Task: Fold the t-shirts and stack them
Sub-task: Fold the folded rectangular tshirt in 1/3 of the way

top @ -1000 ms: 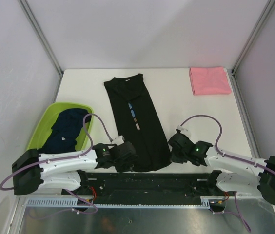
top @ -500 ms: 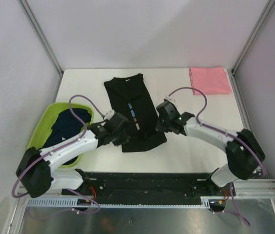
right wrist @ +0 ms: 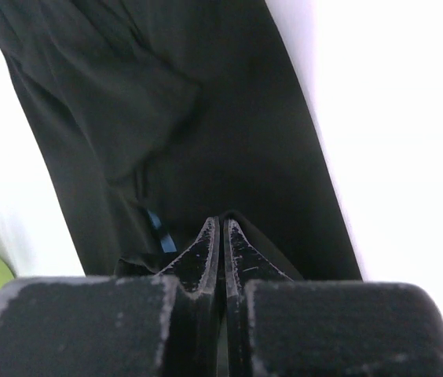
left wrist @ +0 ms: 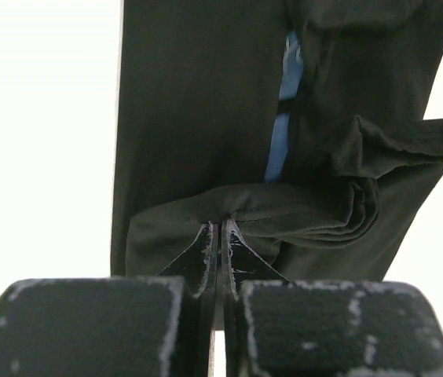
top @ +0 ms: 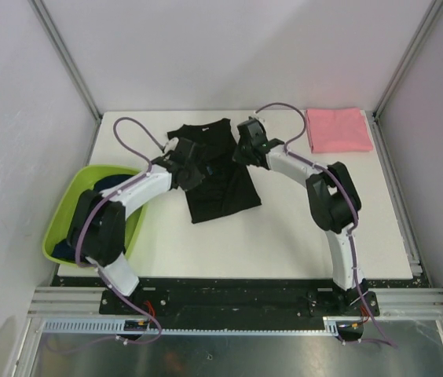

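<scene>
My left gripper is pinching the black t-shirt's bunched fold well in from the end of the fold, so it should let go and grab the fold's outer corner (left wrist: 137,226).
The black t-shirt (top: 217,184) lies in the middle of the white table (top: 300,220), its lower half doubled up over the chest. My left gripper (top: 192,163) is shut on the shirt's left hem corner; in the left wrist view the gripper (left wrist: 220,228) pinches a bunched fold of the black t-shirt (left wrist: 198,118), with a strip of blue print (left wrist: 282,133) showing. My right gripper (top: 243,149) is shut on the right hem corner; the right wrist view shows the gripper (right wrist: 221,224) pinching the black t-shirt (right wrist: 229,118). A folded pink t-shirt (top: 338,129) lies at the far right corner.
A lime-green basin (top: 60,232) at the left edge holds a dark navy shirt (top: 111,184), partly hidden by my left arm. Metal frame posts stand at both far corners, with walls close on each side.
Both grippers have carried the black shirt's hem from the near edge toward the collar, folding the shirt over itself. Both arms now reach far across the table.
</scene>
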Available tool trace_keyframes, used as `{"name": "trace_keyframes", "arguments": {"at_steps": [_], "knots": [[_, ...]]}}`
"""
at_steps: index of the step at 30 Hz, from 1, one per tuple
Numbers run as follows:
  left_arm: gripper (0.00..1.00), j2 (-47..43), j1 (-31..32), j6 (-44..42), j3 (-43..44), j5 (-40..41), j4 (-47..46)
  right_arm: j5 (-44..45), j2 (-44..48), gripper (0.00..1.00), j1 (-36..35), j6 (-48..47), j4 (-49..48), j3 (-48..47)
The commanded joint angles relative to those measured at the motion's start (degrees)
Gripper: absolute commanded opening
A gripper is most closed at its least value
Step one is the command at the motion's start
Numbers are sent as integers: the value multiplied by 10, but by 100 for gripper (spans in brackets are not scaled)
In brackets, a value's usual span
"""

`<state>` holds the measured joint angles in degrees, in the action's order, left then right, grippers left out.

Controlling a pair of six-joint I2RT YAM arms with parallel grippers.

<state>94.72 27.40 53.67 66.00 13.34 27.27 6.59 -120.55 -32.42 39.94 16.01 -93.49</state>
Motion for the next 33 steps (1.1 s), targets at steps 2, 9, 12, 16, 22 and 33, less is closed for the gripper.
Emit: {"name": "trace_keyframes", "arguments": {"at_steps": [2, 9, 12, 16, 22, 33], "knots": [[0, 58, -43, -35, 72, 8, -23, -9, -77, 0, 20, -20, 19, -133], [0, 111, -73, -36, 110, -8, -24, -34, -121, 0, 39, -21, 22, -179], [0, 126, -80, -38, 119, -12, -26, -45, -133, 0, 44, -23, 23, -187], [0, 141, -85, -41, 130, -18, -26, -57, -140, 0, 49, -26, 20, -190], [0, 137, -94, -31, 123, -11, -27, -59, -143, 0, 53, -31, 14, -195], [0, 141, -109, -32, 122, -9, -27, -88, -161, 0, 56, -42, 22, -226]]}}
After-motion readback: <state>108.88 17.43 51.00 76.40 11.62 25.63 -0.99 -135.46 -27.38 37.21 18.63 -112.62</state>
